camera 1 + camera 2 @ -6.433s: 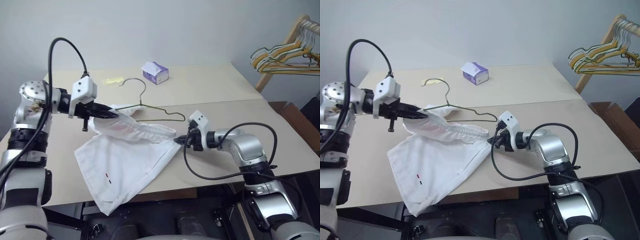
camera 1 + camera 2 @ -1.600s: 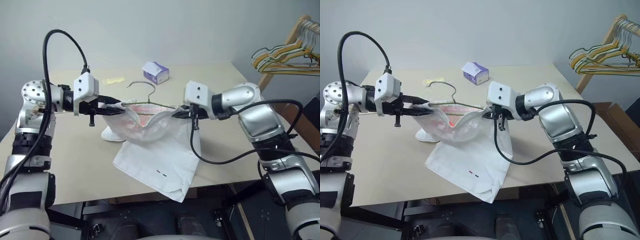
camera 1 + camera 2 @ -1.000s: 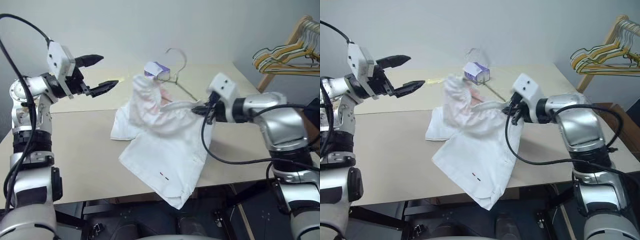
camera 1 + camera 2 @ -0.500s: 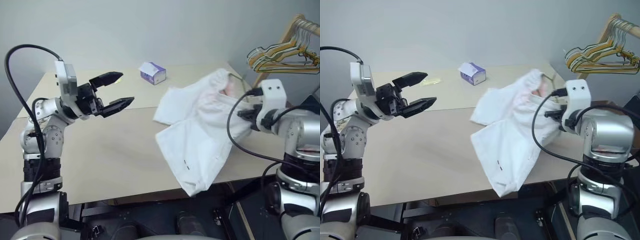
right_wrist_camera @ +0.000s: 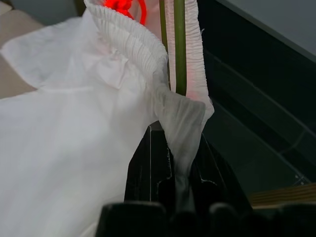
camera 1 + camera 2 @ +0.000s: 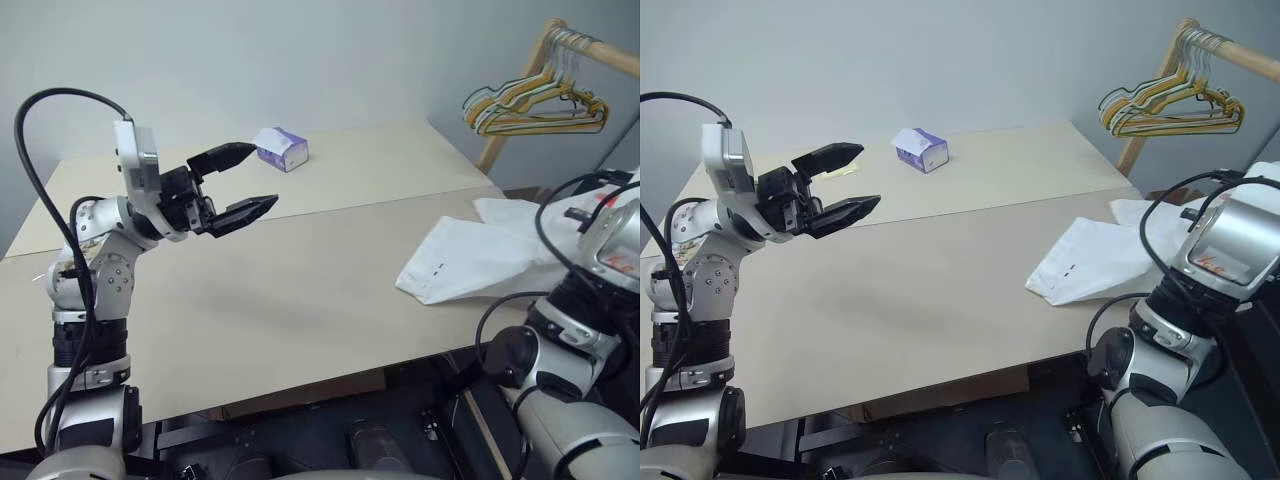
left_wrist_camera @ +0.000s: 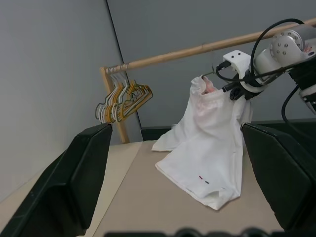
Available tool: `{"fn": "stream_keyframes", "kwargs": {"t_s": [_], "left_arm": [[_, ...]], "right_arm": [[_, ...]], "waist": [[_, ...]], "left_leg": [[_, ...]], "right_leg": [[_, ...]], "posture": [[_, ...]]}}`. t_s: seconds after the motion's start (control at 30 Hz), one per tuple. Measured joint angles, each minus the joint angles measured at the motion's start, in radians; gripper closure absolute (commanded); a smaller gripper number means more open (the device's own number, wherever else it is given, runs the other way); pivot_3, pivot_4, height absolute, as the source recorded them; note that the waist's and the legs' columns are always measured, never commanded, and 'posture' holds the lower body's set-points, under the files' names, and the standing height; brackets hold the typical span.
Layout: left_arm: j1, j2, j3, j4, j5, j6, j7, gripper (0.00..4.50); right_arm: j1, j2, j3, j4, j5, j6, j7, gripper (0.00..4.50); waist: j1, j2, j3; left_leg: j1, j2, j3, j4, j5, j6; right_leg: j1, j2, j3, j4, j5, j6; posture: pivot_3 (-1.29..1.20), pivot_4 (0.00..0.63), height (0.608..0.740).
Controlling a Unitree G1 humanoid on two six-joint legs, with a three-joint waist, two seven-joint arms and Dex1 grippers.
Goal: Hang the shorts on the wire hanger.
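Next, I hang the white shorts, now at the table's end (image 6: pixel 560 260), with my right gripper by their hanger on the rail of the wooden rack.
The white shorts (image 6: pixel 468 262) hang from my right gripper (image 5: pixel 174 165) at the table's right end, with one leg trailing on the tabletop. That gripper is shut on a fold of the gathered waistband. The olive-green wire hanger (image 5: pixel 178 44) runs inside the waistband down into the pinch. In the left wrist view the shorts (image 7: pixel 210 143) dangle below the right gripper (image 7: pixel 235 90), two small dashes showing near the hem. My left gripper (image 6: pixel 262 175) hovers open and empty above the table's left half, far from the cloth.
A small purple-white tissue box (image 6: pixel 281 149) sits at the back of the beige table (image 6: pixel 300 290). A wooden rack (image 6: pixel 520 90) carrying a bunch of yellow and coloured hangers (image 6: pixel 530 100) stands beyond the table's right rear corner.
My right gripper has swung the shorts and hanger rightward to the table's right end. The left gripper let go of the waistband and drew back slightly. The head view has turned right.
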Motion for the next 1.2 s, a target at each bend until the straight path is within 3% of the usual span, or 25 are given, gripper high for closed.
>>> {"fn": "stream_keyframes", "kwargs": {"t_s": [0.5, 0.83, 1.07, 1.2], "left_arm": [[0.015, 0.002, -0.023, -0.018, 0.005, 0.0, 0.011, 0.0], [0.015, 0.005, -0.025, -0.025, 0.003, 0.001, 0.006, 0.0], [0.015, 0.007, -0.025, -0.034, 0.0, 0.001, 0.002, 0.0], [0.015, 0.011, -0.025, -0.034, 0.0, 0.001, 0.001, 0.0]], "right_arm": [[-0.233, -0.228, -0.217, 0.478, 0.145, -0.239, -0.108, 4.48], [-0.251, -0.332, -0.293, 0.691, 0.247, -0.342, -0.205, 4.48], [-0.248, -0.336, -0.298, 0.73, 0.306, -0.349, -0.239, 4.48], [-0.214, -0.341, -0.278, 0.735, 0.317, -0.365, -0.251, 3.1]], "waist": [[-0.021, 0.003, 0.001], [-0.023, 0.005, 0.002], [-0.023, 0.005, 0.002], [-0.021, 0.005, 0.002]], "left_leg": [[0.008, -0.008, 0.002, -0.011, -0.001, 0.002], [0.009, -0.009, 0.003, -0.013, -0.001, 0.002], [0.009, -0.009, 0.004, -0.013, -0.001, 0.002], [0.009, -0.01, 0.004, -0.013, -0.001, 0.002]], "right_leg": [[0.002, 0.0, 0.013, -0.002, 0.0, 0.002], [0.003, 0.0, 0.022, -0.003, 0.001, 0.005], [0.004, 0.0, 0.023, -0.004, 0.001, 0.006], [0.004, 0.0, 0.023, -0.006, 0.001, 0.007]], "posture": [[-0.17, 0.0, 0.74], [-0.17, 0.0, 0.74], [-0.16, 0.0, 0.74], [-0.16, 0.0, 0.74]]}}
